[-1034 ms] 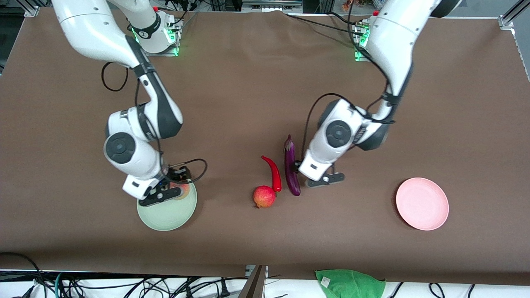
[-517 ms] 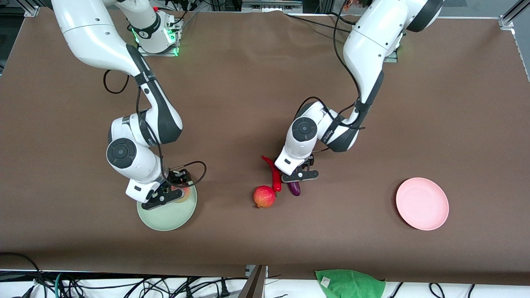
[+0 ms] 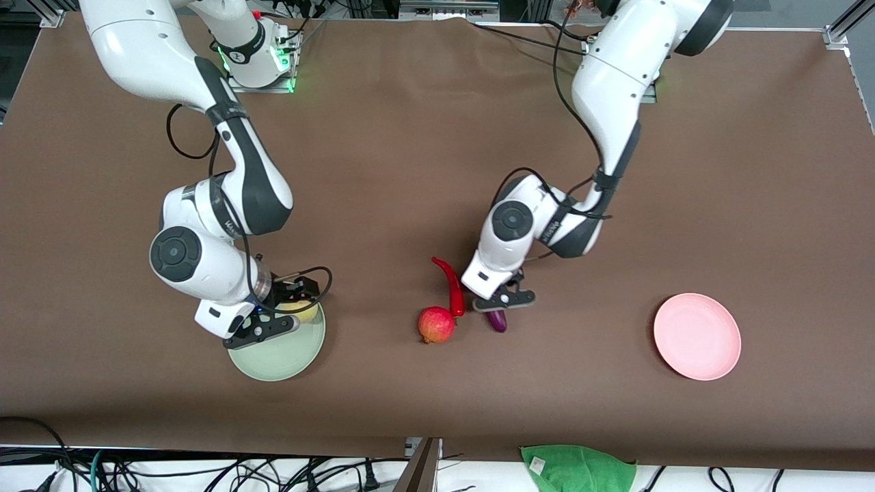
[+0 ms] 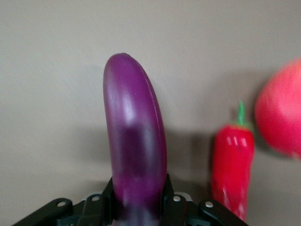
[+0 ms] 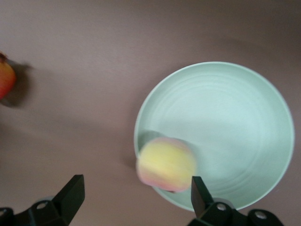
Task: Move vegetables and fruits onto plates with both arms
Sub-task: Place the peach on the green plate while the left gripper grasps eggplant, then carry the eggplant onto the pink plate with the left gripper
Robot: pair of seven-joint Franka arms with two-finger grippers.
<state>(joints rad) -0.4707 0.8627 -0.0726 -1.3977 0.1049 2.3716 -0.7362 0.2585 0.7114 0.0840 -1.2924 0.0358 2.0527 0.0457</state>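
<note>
Next, my left gripper releases the purple eggplant, now near the table's middle, on the pink plate (image 3: 688, 326), just off the plate's middle toward the pomegranate.
My left gripper (image 3: 502, 299) is shut on the purple eggplant (image 3: 497, 320) near the table's middle. In the left wrist view the eggplant (image 4: 136, 141) stands out from between the fingers of the left gripper (image 4: 138, 188). Beside it lie the red chili pepper (image 3: 451, 287) (image 4: 233, 169) and the pomegranate (image 3: 436, 324) (image 4: 282, 113). My right gripper (image 3: 263, 328) (image 5: 136, 188) hangs open over the mint green plate (image 3: 280, 359) (image 5: 225, 122). The peach (image 3: 302, 311) (image 5: 167, 164) rests at that plate's rim, free between the wide fingers. The pink plate (image 3: 697, 336) holds nothing.
A bright green cloth (image 3: 577, 468) lies off the table's front edge, with cables along that edge. The brown tabletop is bare between the eggplant and the pink plate.
My left gripper came down over the eggplant and shut on it; the eggplant's end shifted a little. My right gripper opened wider, the peach now loose at the mint plate's rim.
</note>
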